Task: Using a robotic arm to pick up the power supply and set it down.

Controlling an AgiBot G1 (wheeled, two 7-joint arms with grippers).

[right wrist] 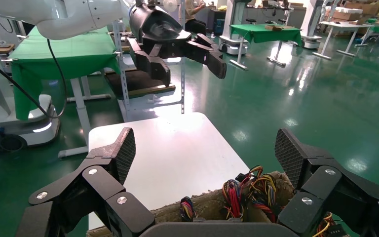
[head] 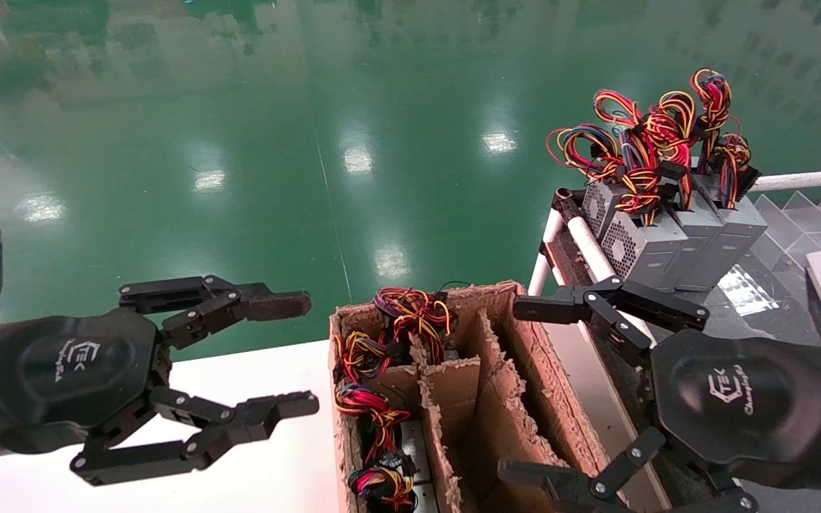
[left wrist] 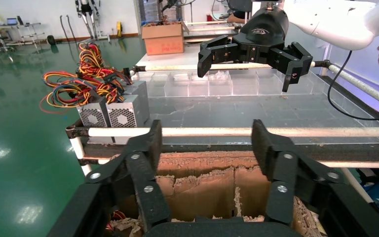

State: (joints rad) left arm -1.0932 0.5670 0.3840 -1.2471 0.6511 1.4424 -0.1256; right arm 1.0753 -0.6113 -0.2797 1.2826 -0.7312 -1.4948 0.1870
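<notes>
The fingers of my right gripper should close on the wire bundle (head: 384,484) (right wrist: 187,209) of the nearest power supply in the cardboard box, beside the bare middle compartment.
At least four grey power supplies (head: 656,246) stand side by side on the rack at the far right, wire bundles on top; they also show in the left wrist view (left wrist: 113,111). More wire bundles (head: 382,356) fill the left column of a torn cardboard box (head: 485,377); the boxes under them barely show. My right gripper (head: 521,390), all-black fingertips, hovers open over the box's right side, nothing between its fingers (right wrist: 123,153). The wires (right wrist: 246,192) lie just beyond it. My left gripper (head: 289,356) hangs open and empty left of the box, above the white table.
The white table (head: 261,456) bears the cardboard box, whose middle and right compartments (left wrist: 202,187) look bare but for a wired power supply in the middle column's far one. The rack beyond has white tube rails (left wrist: 237,132), a glossy top and clear plastic dividers (head: 809,214). Green floor lies beyond the table.
</notes>
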